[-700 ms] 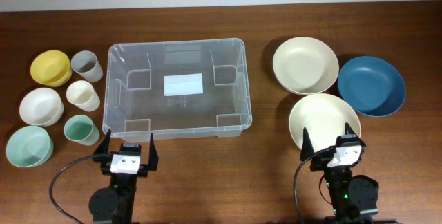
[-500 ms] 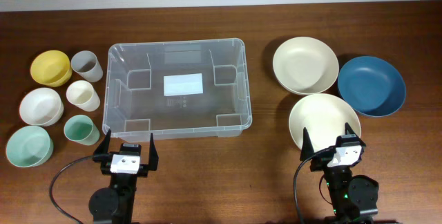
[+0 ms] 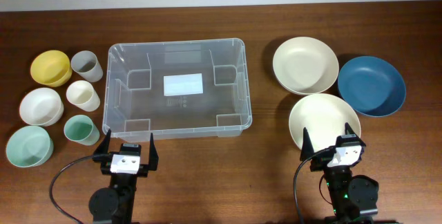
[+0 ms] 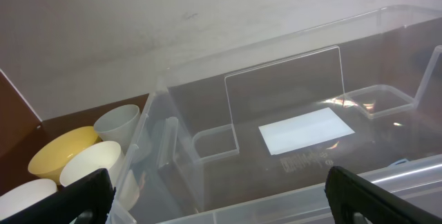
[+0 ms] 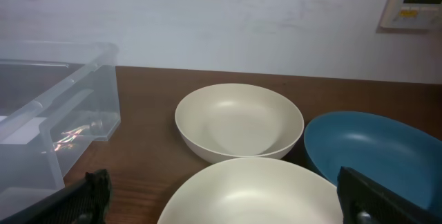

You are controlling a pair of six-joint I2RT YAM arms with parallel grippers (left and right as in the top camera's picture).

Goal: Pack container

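The near-side rim [image 3: 336, 146] of the nearer cream bowl, the one in front of the other cream bowl, will be gripped by my right gripper.
The clear container [image 3: 114, 103] stands empty in the middle of the table, a white label on its bottom; it fills the left wrist view [image 4: 297, 182] and its corner shows in the right wrist view [image 5: 83, 65]. My left gripper [image 3: 128, 143] is open and empty just in front of its near wall. My right gripper [image 3: 331, 133] is open and empty over the near edge of a cream bowl [image 3: 319, 117], seen close in the right wrist view [image 5: 255, 193]. Another cream bowl [image 3: 304, 64] and a blue bowl [image 3: 371, 85] lie beyond it.
Left of the container are a yellow bowl [image 3: 50, 67], white bowl [image 3: 39, 105], mint bowl [image 3: 27, 145], grey cup [image 3: 87, 65], cream cup [image 3: 82, 95] and mint cup [image 3: 81, 128]. A wall runs behind the table.
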